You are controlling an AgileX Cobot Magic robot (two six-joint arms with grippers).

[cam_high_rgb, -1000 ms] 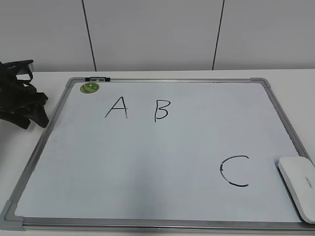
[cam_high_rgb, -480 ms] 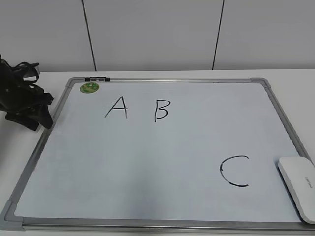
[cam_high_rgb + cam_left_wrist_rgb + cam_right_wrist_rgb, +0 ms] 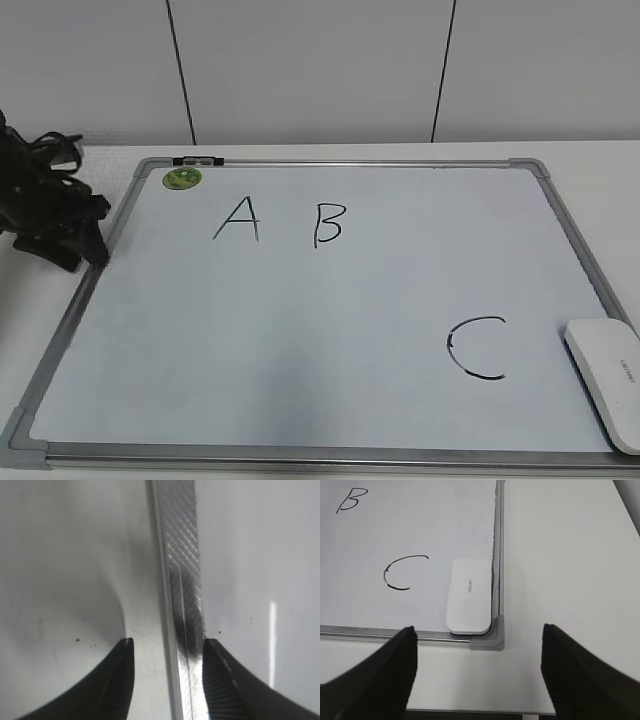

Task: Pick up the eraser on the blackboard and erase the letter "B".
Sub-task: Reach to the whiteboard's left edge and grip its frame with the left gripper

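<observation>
Next, my right gripper grabs the white eraser by its long sides, across the eraser's middle [image 3: 610, 378] [image 3: 470, 591] beside the small printed lettering.
The whiteboard [image 3: 330, 300] is a white board in a silver frame and lies flat on the table. The thin black letter "B" [image 3: 329, 224] sits upper middle, right of an "A" [image 3: 236, 218]. The white eraser [image 3: 608, 380] lies in the board's near right corner, next to a "C" [image 3: 478, 347]. My left gripper [image 3: 75, 245] is open and empty at the board's left frame; in the left wrist view [image 3: 167, 642] its jaws straddle the frame rail [image 3: 182, 580]. My right gripper [image 3: 478, 629] is open and empty, short of the eraser [image 3: 469, 595], with "B" [image 3: 351, 500] far off.
A round green sticker [image 3: 182, 179] and a black clip [image 3: 197, 160] are at the board's far left corner. The grey plastic corner [image 3: 495, 637] borders the eraser. The white table [image 3: 560, 580] runs right of the board. A white wall stands behind.
My left arm has shifted right, up to the board's left frame. The eraser and the letters have not moved.
</observation>
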